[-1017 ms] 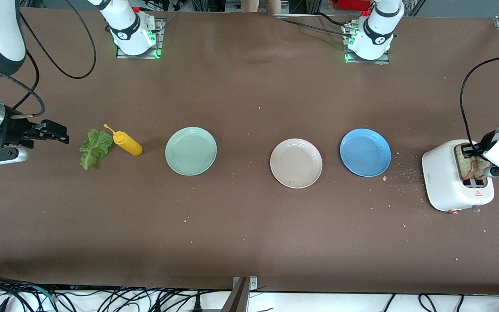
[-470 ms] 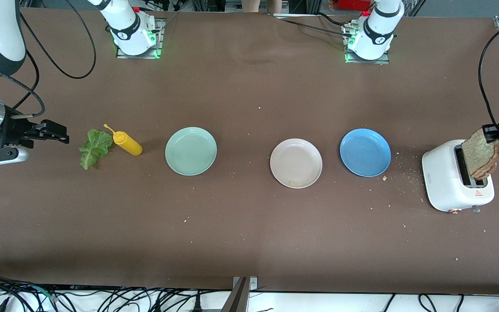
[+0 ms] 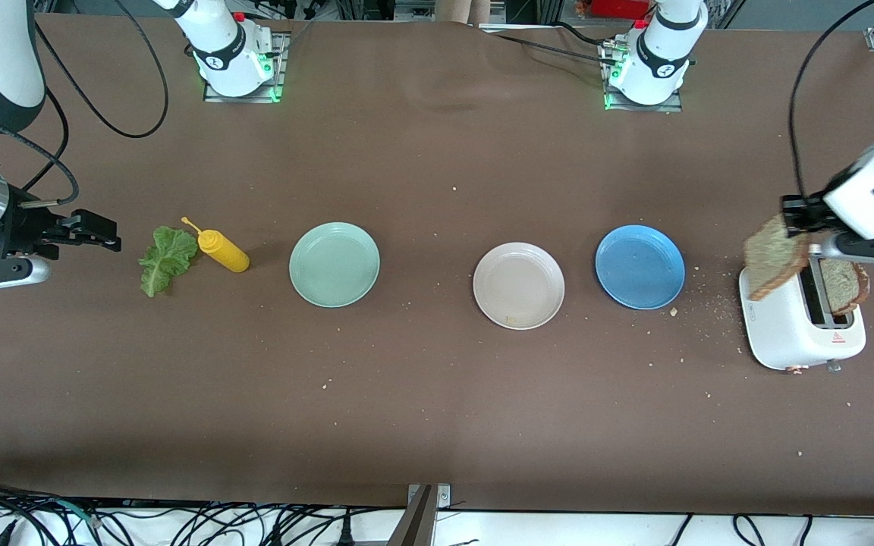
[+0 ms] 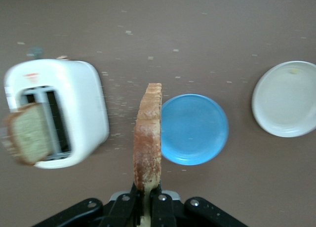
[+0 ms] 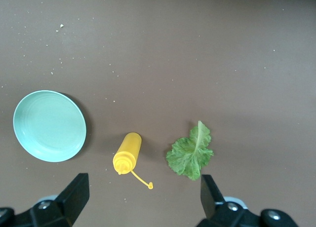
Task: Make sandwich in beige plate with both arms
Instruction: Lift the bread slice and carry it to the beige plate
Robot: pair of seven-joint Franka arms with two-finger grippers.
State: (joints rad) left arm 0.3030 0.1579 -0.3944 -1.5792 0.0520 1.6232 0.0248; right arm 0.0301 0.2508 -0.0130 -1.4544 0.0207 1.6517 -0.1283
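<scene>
I need to use my left gripper to let go of the bread slice flat on the beige plate (image 3: 500, 299) (image 4: 303, 89), a little toward the mint green plate.
My left gripper (image 3: 795, 218) (image 4: 147, 200) is shut on the crust of a brown bread slice (image 3: 775, 256) (image 4: 148, 138), which hangs in the air over the toaster's (image 3: 780, 322) (image 4: 86, 96) edge on the blue plate's side. A second slice (image 3: 845, 285) (image 4: 28, 138) sticks up out of a toaster slot. The beige plate (image 3: 518, 285) (image 4: 286, 98) sits bare mid-table. The lettuce leaf (image 3: 166, 258) (image 5: 191, 153) lies flat toward the right arm's end. My right gripper (image 3: 105, 233) (image 5: 143, 192) waits open beside the leaf, holding nothing.
A blue plate (image 3: 639, 266) (image 4: 195, 129) lies between the beige plate and the toaster. A mint green plate (image 3: 334, 264) (image 5: 49, 125) and a yellow squeeze bottle (image 3: 223, 251) (image 5: 127, 153) on its side lie near the lettuce. Crumbs dot the brown table.
The left gripper has pulled one bread slice up out of the toaster and carried it toward the blue plate. The right arm has not moved.
</scene>
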